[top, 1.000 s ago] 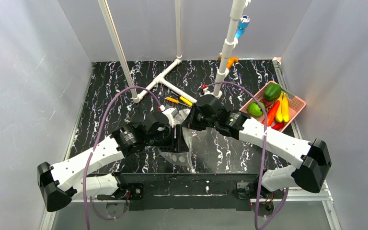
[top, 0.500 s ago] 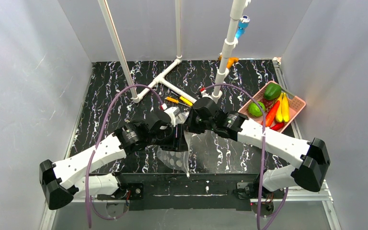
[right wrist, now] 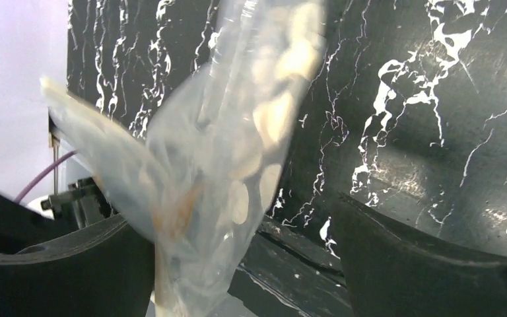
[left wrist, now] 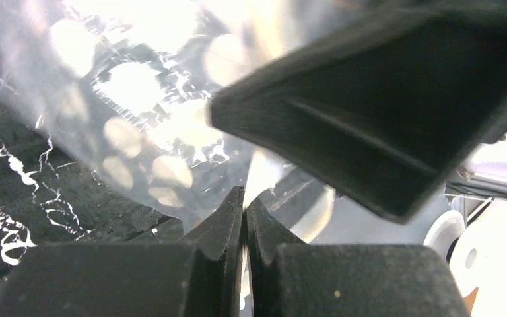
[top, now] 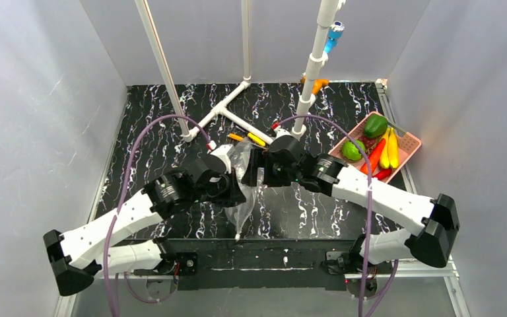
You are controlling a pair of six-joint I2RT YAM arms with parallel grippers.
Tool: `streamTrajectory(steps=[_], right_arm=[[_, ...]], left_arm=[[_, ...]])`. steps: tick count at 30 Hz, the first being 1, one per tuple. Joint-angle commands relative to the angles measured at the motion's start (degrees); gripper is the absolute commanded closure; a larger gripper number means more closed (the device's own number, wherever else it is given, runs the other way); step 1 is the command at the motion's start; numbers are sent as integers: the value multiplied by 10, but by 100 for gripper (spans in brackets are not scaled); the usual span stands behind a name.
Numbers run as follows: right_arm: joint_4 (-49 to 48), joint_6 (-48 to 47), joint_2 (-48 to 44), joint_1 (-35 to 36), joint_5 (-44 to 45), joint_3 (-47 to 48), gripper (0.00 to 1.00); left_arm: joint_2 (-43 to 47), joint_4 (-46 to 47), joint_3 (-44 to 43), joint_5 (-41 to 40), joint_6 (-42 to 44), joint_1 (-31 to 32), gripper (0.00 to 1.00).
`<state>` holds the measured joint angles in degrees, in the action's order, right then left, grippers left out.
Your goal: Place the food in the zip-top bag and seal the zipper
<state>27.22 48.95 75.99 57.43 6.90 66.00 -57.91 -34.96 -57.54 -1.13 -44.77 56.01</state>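
Note:
Next, I back my right gripper off and pinch the bag's pale rim (right wrist: 87,112) to spread it, since the zip-top bag hangs bunched between that gripper's open fingers.
The zip-top bag (top: 240,210), clear with white dots, hangs crumpled above the table between both arms. My left gripper (top: 239,177) is shut on its upper edge; in the left wrist view the jaws (left wrist: 245,198) pinch thin film and the dotted bag (left wrist: 138,119) spreads beyond. My right gripper (top: 256,169) stands open just right of it, the bag (right wrist: 237,132) dangling between its spread fingers (right wrist: 422,264), nearer the left one. I cannot make out the zipper. The food lies in the pink basket (top: 412,141): green fruits (top: 375,125), bananas (top: 390,149), a red pepper (top: 374,156).
A white pipe frame (top: 228,109) and an upright pipe post (top: 311,72) stand at the back of the black marbled table. Yellow and orange-handled tools (top: 247,137) lie just behind the grippers. Grey walls close in on both sides.
The right gripper opened and let go of the bag. The left gripper shut on the bag's edge and drew slightly left; the bag now hangs narrower.

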Motion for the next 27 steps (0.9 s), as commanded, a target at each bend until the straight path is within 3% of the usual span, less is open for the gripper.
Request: streamTrajectory(steps=[1,4,11,15,21,27], right_arm=[[15,-77,-77,-5,-32,-13,2],[-30,-94,-115,2,-65,-45,2],[-48,-103,-112,50,-36,-46,2],[-1,-45,-89,95,91,-14,2],[100,22,-30,135,219,61,14],[207,53,33,196,336,157,13]], left_arm=[[25,-60,-6,-69,-39,0,100],[9,-82,-19,-79,-58,1,100],[-40,-127,-60,-106,-86,0,100],[-49,-139,-69,-116,-100,0,100],[-53,-136,-78,-101,-115,0,100],[-54,-145,-88,-103,-120,1,100]])
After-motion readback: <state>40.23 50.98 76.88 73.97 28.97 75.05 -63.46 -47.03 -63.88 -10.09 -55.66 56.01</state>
